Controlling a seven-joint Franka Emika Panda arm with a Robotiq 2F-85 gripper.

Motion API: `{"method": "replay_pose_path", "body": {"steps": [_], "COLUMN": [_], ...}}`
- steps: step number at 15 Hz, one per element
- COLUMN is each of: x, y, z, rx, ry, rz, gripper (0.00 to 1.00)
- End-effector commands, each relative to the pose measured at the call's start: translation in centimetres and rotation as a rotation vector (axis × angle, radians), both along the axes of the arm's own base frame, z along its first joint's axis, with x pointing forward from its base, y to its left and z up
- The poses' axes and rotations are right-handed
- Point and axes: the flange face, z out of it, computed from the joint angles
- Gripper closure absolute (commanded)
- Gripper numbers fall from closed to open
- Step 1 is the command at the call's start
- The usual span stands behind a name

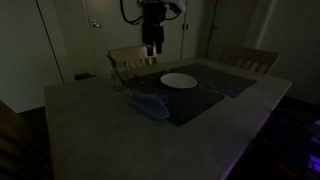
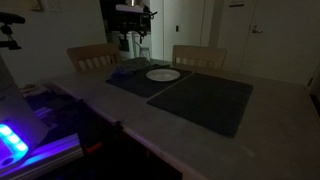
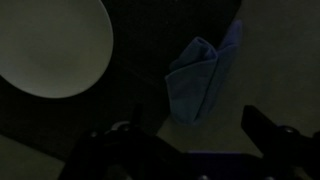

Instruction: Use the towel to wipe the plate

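Note:
The blue towel's narrow end (image 1: 141, 97) (image 3: 190, 106), the one toward the wooden chairs, is next for my gripper, which should go down and close there.
A round white plate (image 1: 179, 81) lies on a dark placemat (image 1: 205, 100) on the table; it also shows in the other exterior view (image 2: 163, 74) and at the upper left of the wrist view (image 3: 50, 45). A crumpled blue towel (image 1: 150, 104) lies on the table beside the mat's near corner, and sits at the centre right of the wrist view (image 3: 200, 80). My gripper (image 1: 151, 45) hangs well above the table behind the plate, also seen in the other exterior view (image 2: 140, 45). In the wrist view its fingers (image 3: 190, 145) are spread apart with nothing between them. The scene is very dark.
A second dark placemat (image 2: 205, 100) lies beside the first. Wooden chairs stand at the table's far side (image 1: 130, 58) (image 1: 250, 60). A blue-lit device (image 2: 15, 140) sits close to one table corner. Doors and walls lie behind.

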Motion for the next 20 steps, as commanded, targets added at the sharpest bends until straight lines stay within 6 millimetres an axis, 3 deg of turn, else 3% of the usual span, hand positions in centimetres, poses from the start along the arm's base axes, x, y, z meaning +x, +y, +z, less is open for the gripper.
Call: {"method": "replay_pose_path", "body": {"steps": [1, 4, 5, 7, 11, 14, 20], "x": [-1.2, -2.3, -1.2, -2.0, -2.3, -3.3, -4.8], "y": [1.4, 2.2, 2.3, 2.5, 2.9, 3.6, 7.0], "z": [-0.8, -3.3, -1.7, -3.2, -3.9, -6.9, -12.1], "rx": [0.007, -0.013, -0.004, -0.007, -0.01, 0.011, 0.047], "ry": [-0.009, -0.047, -0.03, -0.029, -0.033, 0.011, -0.054], "rz": [-0.107, -0.157, -0.129, -0.147, -0.131, -0.121, 0.125], "gripper": [0.0, 0.0, 0.0, 0.0, 0.0, 0.0, 0.0]}}
